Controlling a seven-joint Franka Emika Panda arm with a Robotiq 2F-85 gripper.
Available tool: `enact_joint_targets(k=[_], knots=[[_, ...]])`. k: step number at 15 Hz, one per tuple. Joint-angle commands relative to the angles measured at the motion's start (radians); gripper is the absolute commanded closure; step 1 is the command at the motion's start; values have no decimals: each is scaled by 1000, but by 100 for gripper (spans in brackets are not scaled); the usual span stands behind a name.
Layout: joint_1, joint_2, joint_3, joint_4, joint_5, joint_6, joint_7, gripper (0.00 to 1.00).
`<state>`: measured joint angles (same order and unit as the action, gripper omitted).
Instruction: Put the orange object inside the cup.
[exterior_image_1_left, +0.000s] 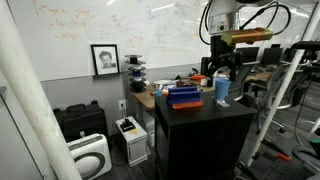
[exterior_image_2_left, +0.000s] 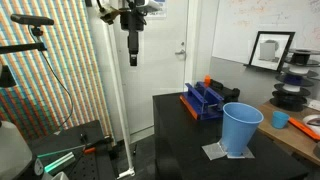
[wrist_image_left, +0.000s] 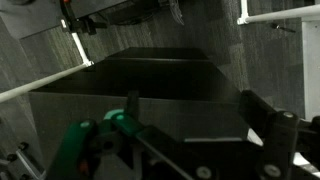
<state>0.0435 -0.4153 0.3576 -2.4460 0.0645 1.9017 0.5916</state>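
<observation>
My gripper needs to next move over to the orange object's upper end (exterior_image_1_left: 196, 79), which is at the far end of the blue box, and then close on it there.
The tall light-blue cup (exterior_image_2_left: 241, 128) stands upright on a grey mat at the near right of the black cabinet top (exterior_image_2_left: 180, 130); it also shows in an exterior view (exterior_image_1_left: 222, 90). A small orange object (exterior_image_2_left: 208, 80) sits at the far end of the blue box (exterior_image_2_left: 204, 100). My gripper (exterior_image_2_left: 133, 52) hangs high in the air, beyond the cabinet's left edge, well apart from the box and the cup. In the wrist view the fingers (wrist_image_left: 190, 105) are spread wide with nothing between them. The cup and the orange object do not show there.
A small blue cup (exterior_image_2_left: 281, 119) and an orange item (exterior_image_2_left: 308, 126) lie on the wooden desk to the right. White poles and a tripod stand left of the cabinet (exterior_image_2_left: 110, 90). A green-lit device (exterior_image_2_left: 60, 158) lies on a black table.
</observation>
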Motion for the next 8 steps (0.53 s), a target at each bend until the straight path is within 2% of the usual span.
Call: enact_joint_targets(k=[1,8], knots=[[29,4,-27,5,-12,1,10,0],[29,3,-27,17,-12,1,10,0]])
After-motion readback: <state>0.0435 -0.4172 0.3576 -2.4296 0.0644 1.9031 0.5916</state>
